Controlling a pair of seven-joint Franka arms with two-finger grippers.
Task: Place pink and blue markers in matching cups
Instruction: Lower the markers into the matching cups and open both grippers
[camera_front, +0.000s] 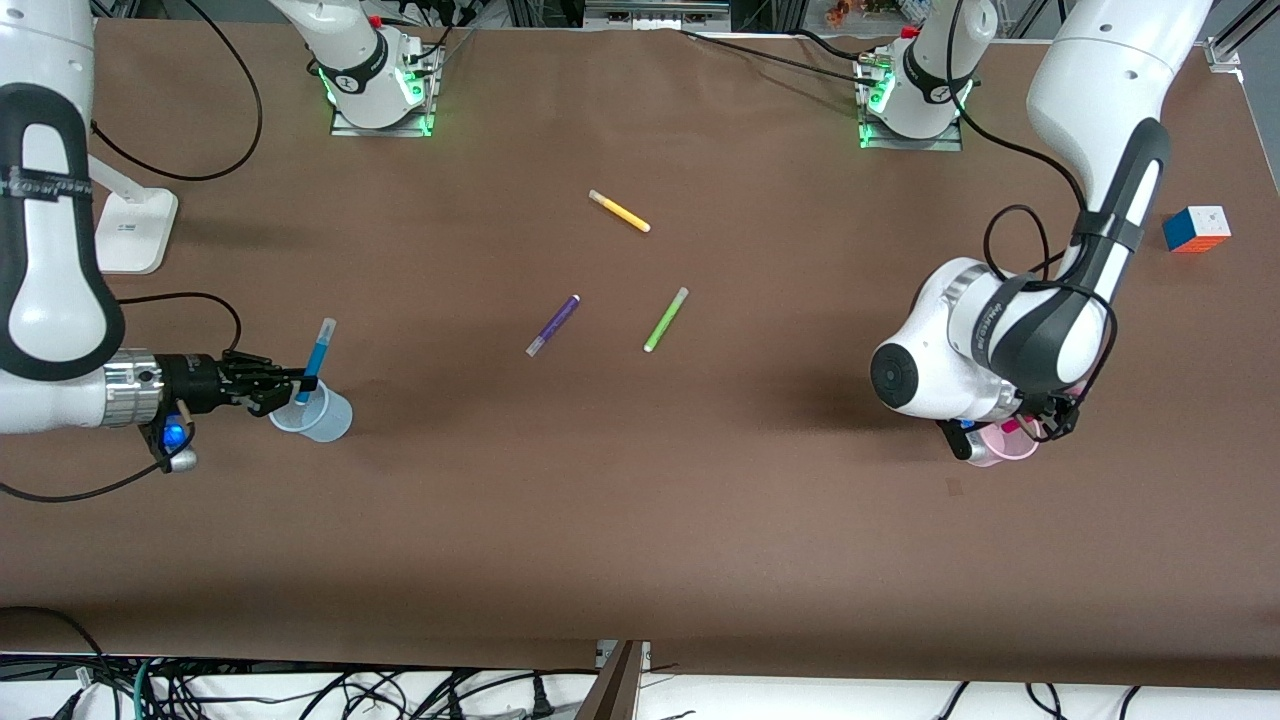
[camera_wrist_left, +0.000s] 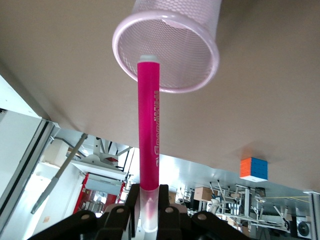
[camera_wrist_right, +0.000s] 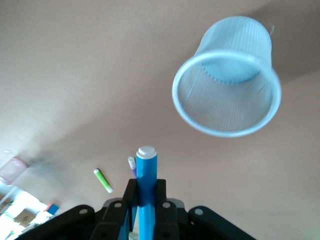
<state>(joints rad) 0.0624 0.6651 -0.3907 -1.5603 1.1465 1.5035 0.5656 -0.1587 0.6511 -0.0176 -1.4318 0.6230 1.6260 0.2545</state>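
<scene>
I will release the sky-blue marker, now tilted just above the cup, from my right gripper inside the opening of the pale blue cup (camera_front: 308, 400) (camera_wrist_right: 227, 93).
My right gripper (camera_front: 298, 384) is shut on the sky-blue marker (camera_front: 317, 356) and holds it tilted just above the pale blue cup (camera_front: 318, 416), at the right arm's end of the table. In the right wrist view the blue marker (camera_wrist_right: 145, 175) in my gripper (camera_wrist_right: 145, 187) points beside the cup's mouth (camera_wrist_right: 227, 92), not into it. My left gripper (camera_front: 1035, 425) is mostly hidden under its wrist, over the pale pink cup (camera_front: 1005, 445). In the left wrist view it (camera_wrist_left: 149, 192) is shut on the pink marker (camera_wrist_left: 149, 125), whose tip is at the pink cup's mouth (camera_wrist_left: 200, 75).
A yellow marker (camera_front: 619, 211), a dark purple marker (camera_front: 553, 325) and a lime-green marker (camera_front: 666, 319) lie mid-table. A colour cube (camera_front: 1196, 229) sits at the left arm's end, a white stand (camera_front: 135, 230) at the right arm's end.
</scene>
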